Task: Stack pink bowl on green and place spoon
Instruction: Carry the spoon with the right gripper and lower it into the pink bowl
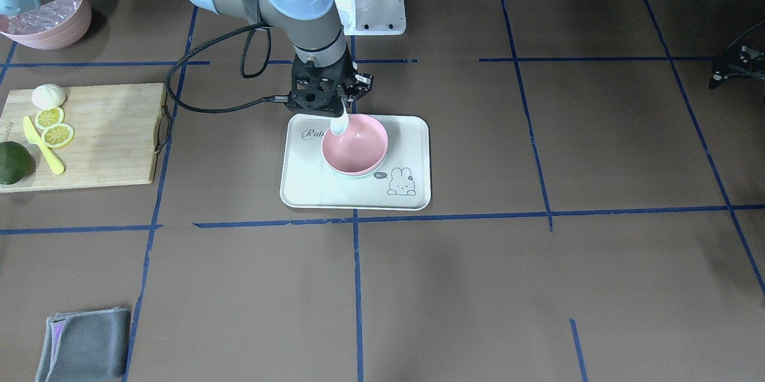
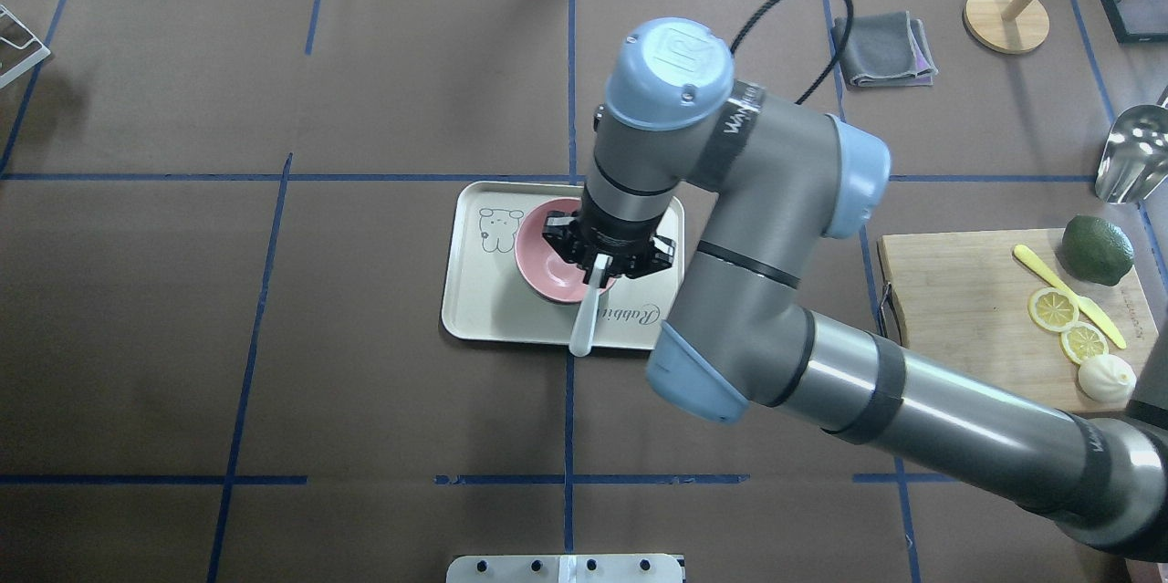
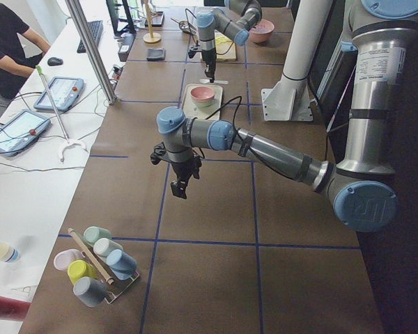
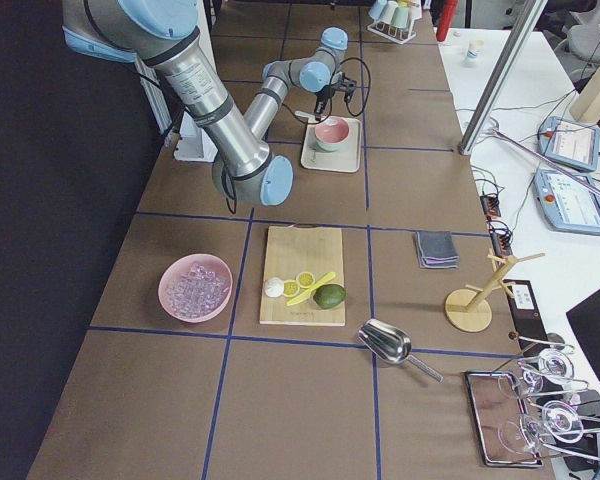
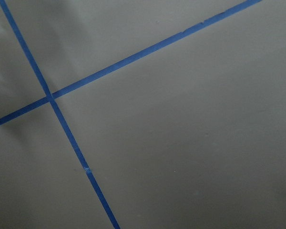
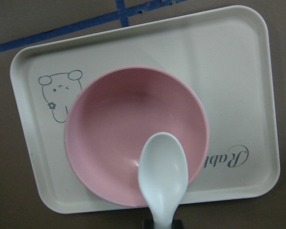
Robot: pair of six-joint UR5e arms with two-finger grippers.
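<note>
I need to let go of the white spoon with my right gripper inside the pink bowl on the cream tray (image 1: 358,150) (image 6: 125,130), with its scoop toward the bottom.
The pink bowl (image 1: 355,146) sits nested in the green bowl (image 1: 352,175), of which only a thin rim shows, on a cream tray (image 1: 412,131). My right gripper (image 1: 334,104) is shut on the handle of a white spoon (image 1: 339,124) and holds it above the bowl's rim on the robot's side. In the right wrist view the spoon's scoop (image 6: 163,174) hangs over the pink bowl (image 6: 128,129). My left gripper (image 3: 180,182) hovers over bare table, well away from the tray. I cannot tell whether it is open or shut.
A wooden cutting board (image 1: 107,131) with lemon slices, a yellow knife, an avocado and a bun lies on the right arm's side. Beyond it are a pink bowl of clear pieces (image 1: 51,23), a grey cloth (image 1: 86,349), a metal scoop (image 4: 385,342) and a cup rack (image 3: 97,268).
</note>
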